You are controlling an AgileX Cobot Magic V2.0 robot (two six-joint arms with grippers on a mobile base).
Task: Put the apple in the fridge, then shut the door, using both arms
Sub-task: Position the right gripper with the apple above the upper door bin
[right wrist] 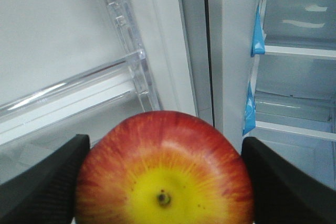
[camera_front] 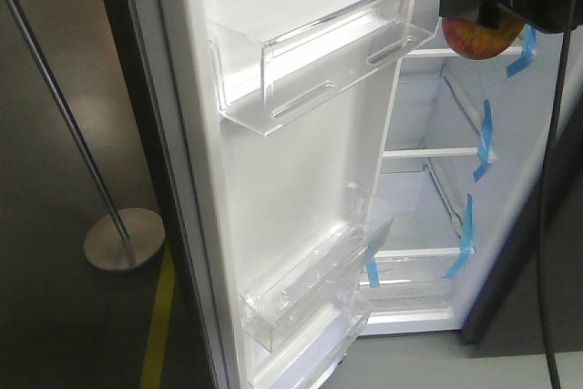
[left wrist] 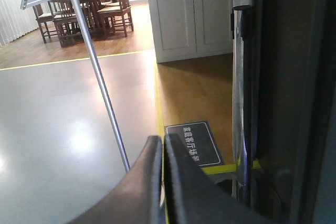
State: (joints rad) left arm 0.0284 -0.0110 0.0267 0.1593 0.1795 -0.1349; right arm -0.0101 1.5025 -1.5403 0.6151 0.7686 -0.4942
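Observation:
The robot's right gripper will release the apple in the top clear bin of the open door (camera_front: 354, 21), toward the fridge shelves.
The red and yellow apple (right wrist: 164, 174) sits between the two black fingers of my right gripper (right wrist: 164, 182), which is shut on it. In the front view the right gripper (camera_front: 496, 15) holds the apple (camera_front: 478, 38) high at the top right, in front of the fridge's open white inside (camera_front: 428, 198) with its shelves and blue tape strips (camera_front: 485, 134). The door (camera_front: 282, 179) stands open, white inside with clear bins (camera_front: 328, 52). My left gripper (left wrist: 161, 142) is shut and empty, beside the door's grey outer edge (left wrist: 244, 103).
A metal stand with a slanted pole (camera_front: 64, 107) and round base (camera_front: 123, 239) stands left of the door. A yellow floor line (camera_front: 159, 316) runs by the door's foot. White cabinets (left wrist: 189, 11), a dining table with chairs (left wrist: 84, 3) and a floor sign (left wrist: 194, 142) lie beyond.

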